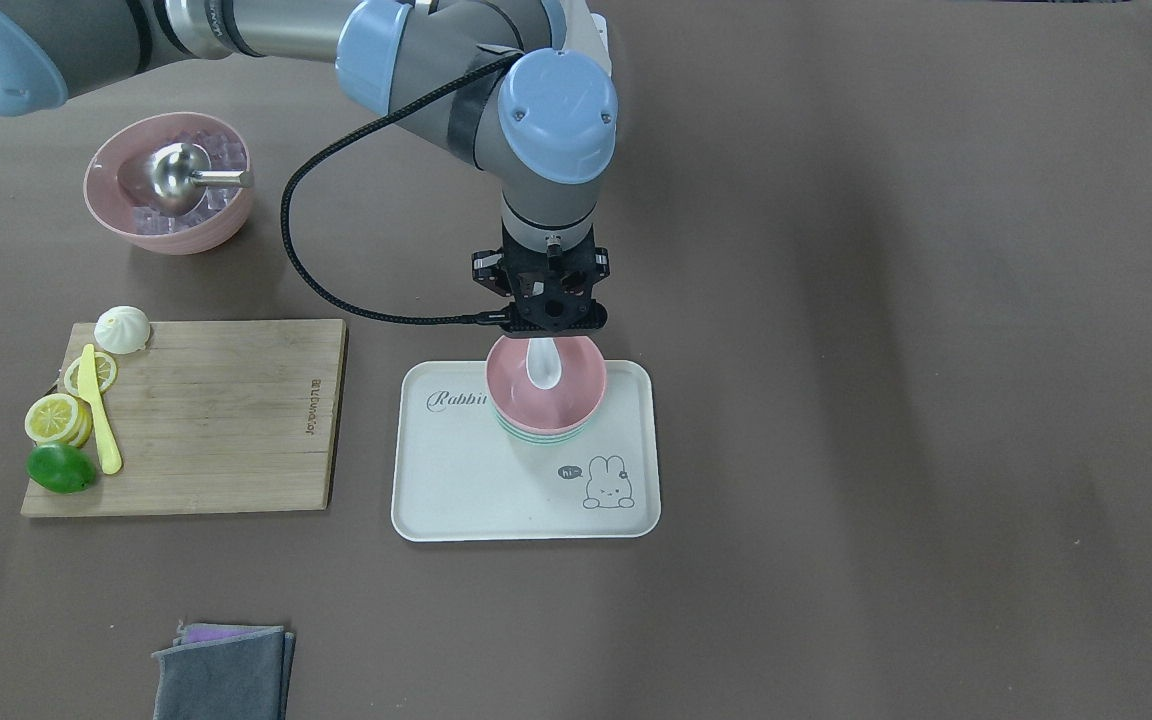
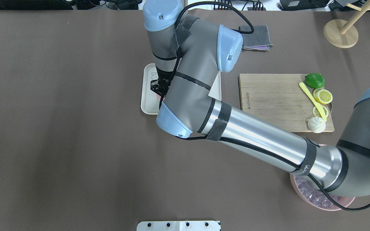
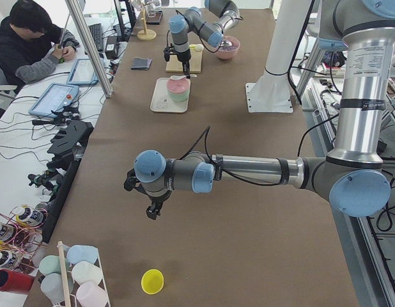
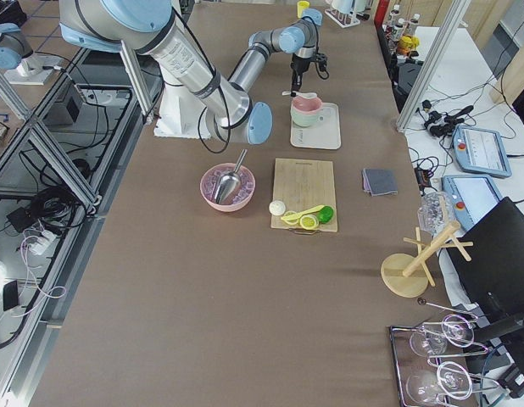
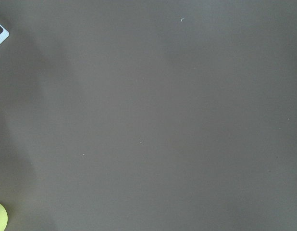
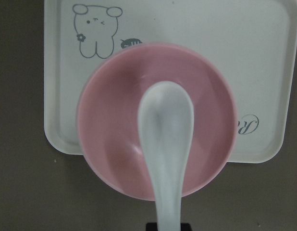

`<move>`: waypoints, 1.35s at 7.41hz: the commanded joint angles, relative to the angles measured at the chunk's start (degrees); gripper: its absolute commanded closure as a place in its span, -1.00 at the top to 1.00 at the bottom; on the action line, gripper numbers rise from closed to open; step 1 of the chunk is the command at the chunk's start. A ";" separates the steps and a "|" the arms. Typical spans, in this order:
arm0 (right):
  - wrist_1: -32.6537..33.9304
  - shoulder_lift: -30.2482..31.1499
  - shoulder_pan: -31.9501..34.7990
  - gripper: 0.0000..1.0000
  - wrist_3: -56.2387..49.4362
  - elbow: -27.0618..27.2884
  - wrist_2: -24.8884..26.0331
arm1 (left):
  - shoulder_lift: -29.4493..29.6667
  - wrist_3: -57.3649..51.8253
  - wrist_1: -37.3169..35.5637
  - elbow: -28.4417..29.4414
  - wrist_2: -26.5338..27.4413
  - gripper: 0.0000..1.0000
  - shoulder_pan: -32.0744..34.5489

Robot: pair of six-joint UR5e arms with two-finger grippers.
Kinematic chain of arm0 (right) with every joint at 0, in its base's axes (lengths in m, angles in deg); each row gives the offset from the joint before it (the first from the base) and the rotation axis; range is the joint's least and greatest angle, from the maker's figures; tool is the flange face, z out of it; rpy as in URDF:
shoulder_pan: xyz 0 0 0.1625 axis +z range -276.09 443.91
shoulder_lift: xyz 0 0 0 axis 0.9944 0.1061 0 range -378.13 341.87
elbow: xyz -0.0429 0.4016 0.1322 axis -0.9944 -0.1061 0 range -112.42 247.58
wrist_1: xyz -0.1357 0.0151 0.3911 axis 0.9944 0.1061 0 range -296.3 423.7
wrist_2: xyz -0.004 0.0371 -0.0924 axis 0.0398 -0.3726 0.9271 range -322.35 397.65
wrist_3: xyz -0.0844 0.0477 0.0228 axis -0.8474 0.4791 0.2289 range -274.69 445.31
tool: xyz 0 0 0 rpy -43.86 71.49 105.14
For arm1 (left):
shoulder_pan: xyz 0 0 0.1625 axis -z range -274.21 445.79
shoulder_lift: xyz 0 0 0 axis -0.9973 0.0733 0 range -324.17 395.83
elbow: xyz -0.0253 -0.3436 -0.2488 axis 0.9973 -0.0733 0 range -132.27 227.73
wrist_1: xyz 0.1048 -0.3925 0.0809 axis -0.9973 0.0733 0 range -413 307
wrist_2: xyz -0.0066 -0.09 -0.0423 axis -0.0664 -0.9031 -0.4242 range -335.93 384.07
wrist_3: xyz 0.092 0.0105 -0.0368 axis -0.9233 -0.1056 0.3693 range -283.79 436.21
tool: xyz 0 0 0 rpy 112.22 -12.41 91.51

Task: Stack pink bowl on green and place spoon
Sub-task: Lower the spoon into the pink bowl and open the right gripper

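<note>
My right gripper needs to put the white spoon down inside the small pink bowl [image 1: 542, 391] [image 6: 163, 126] on the rabbit tray.
The small pink bowl [image 1: 568, 392] sits stacked on the pale green bowls [image 1: 534, 436], on a white rabbit tray [image 1: 456, 480]. My right gripper [image 1: 543, 335] hangs straight down over the stack and is shut on the handle of the white spoon [image 1: 542, 366]. The spoon's scoop is still above the pink bowl. The right wrist view shows the spoon [image 6: 165, 130] lying over the middle of the pink bowl [image 6: 110, 120]. My left gripper [image 3: 153, 210] shows only in the exterior left view, over bare table far from the tray; I cannot tell whether it is open or shut.
A larger pink bowl [image 1: 186, 240] with clear cubes and a metal scoop stands near the robot. A wooden cutting board [image 1: 226, 420] beside the tray carries a yellow knife [image 1: 96, 410], lemon slices, a lime [image 1: 61, 468] and a white bun. A grey cloth [image 1: 226, 675] lies at the far edge.
</note>
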 commanded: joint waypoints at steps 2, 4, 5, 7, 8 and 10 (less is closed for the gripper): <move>-1.42 0.26 -0.53 -1.00 -0.45 -0.62 3.47 | -0.01 0.00 -0.03 0.12 0.00 0.97 0.00; -6.08 0.78 -0.53 -1.00 -0.45 -3.17 4.02 | -0.01 0.00 -0.03 0.12 0.00 0.97 -0.09; -6.09 1.31 -0.61 -1.00 -0.54 -3.09 4.02 | -0.01 0.08 -0.03 0.21 0.09 0.97 -0.09; -6.00 1.31 -0.70 -1.00 -0.71 -3.09 3.93 | 0.08 0.09 0.06 0.47 0.00 0.97 -0.09; -6.00 1.40 -0.70 -0.93 -0.71 -3.09 4.10 | 0.08 0.09 0.06 0.47 0.00 0.97 -0.09; -6.00 1.40 -0.70 0.86 -0.54 -2.83 4.19 | 0.08 0.09 0.06 0.47 0.00 0.97 -0.09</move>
